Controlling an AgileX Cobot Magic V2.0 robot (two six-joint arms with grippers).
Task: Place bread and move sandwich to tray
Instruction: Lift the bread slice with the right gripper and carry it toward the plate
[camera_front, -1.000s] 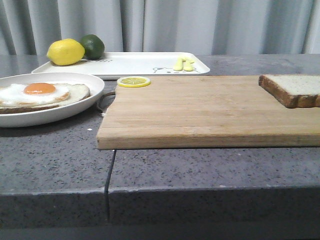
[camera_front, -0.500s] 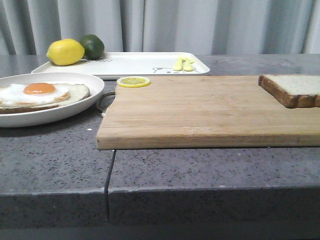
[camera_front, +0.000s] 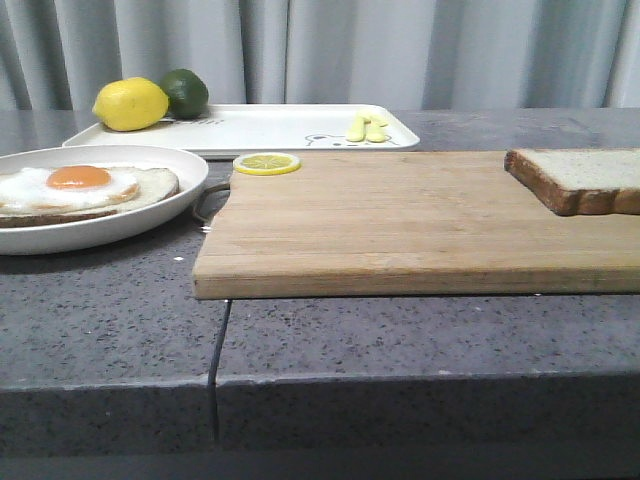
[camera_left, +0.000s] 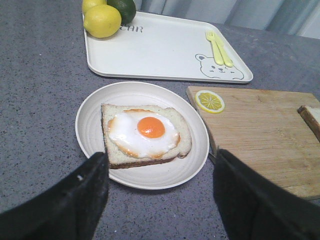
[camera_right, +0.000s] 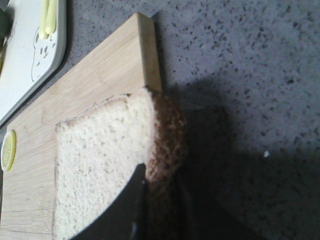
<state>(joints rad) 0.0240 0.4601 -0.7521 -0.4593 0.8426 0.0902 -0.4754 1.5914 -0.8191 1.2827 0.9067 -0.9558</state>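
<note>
I should release the bread from my right gripper on top of the egg (camera_front: 82, 172) on the round white plate.
The bread (camera_right: 100, 160) is a thick pale slice with a dark crust at the right end of the cutting board (camera_front: 400, 220). My right gripper (camera_right: 160, 185) is shut on its crust edge, one finger (camera_right: 125, 210) lying over the top face. In the front view the bread (camera_front: 575, 180) shows but neither gripper does. The sandwich (camera_left: 145, 132), egg on a brown-crusted slice, lies on the round white plate (camera_left: 90, 130). My left gripper (camera_left: 160, 200) hangs open above the counter just short of the plate. The white tray (camera_left: 160, 50) lies beyond the plate.
A lemon (camera_left: 101, 21) and an avocado (camera_left: 122, 7) sit on the tray's far corner, and a yellow fork (camera_left: 217, 47) lies by the bear print. A lemon slice (camera_front: 267, 163) rests on the board's corner near the plate. The counter's front edge (camera_front: 320, 385) runs close.
The bread has shifted a little to the left along the board, held by my right gripper. The plate, sandwich and tray have not moved.
</note>
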